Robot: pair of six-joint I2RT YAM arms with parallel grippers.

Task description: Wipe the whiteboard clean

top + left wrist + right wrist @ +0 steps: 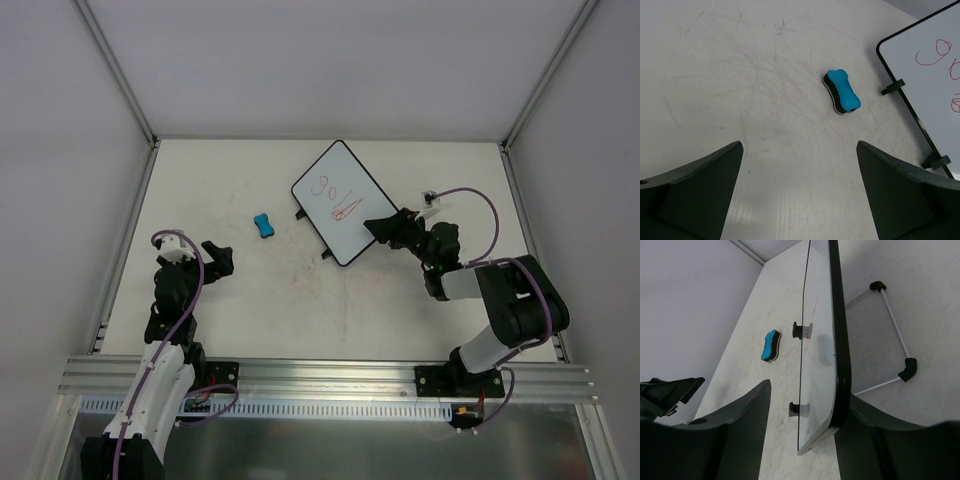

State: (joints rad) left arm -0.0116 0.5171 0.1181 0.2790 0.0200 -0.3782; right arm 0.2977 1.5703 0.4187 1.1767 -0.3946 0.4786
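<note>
Next, I close my left gripper on the narrow middle (263,226) (843,90) of the blue eraser, because I need to wipe the red scribbles off the whiteboard with it.
The whiteboard (338,200) lies at the table's back middle, turned diagonally, with red scribbles and two black tabs on its left edge. It also shows at the right edge of the left wrist view (935,70). My right gripper (387,228) is open and straddles the board's near right edge. In the right wrist view (810,390) the board (822,340) stands edge-on between the jaws, the right finger touching its black rim, the left finger apart. The blue eraser (263,225) (841,91) (771,346) lies left of the board. My left gripper (215,257) (800,145) is open and empty, short of the eraser.
A thin metal rod frame with black corner pieces (892,335) lies underneath the board as its stand. A small connector on a purple cable (430,197) sits by the right arm. Enclosure walls stand left, back and right; an aluminium rail (330,375) runs along the near edge.
</note>
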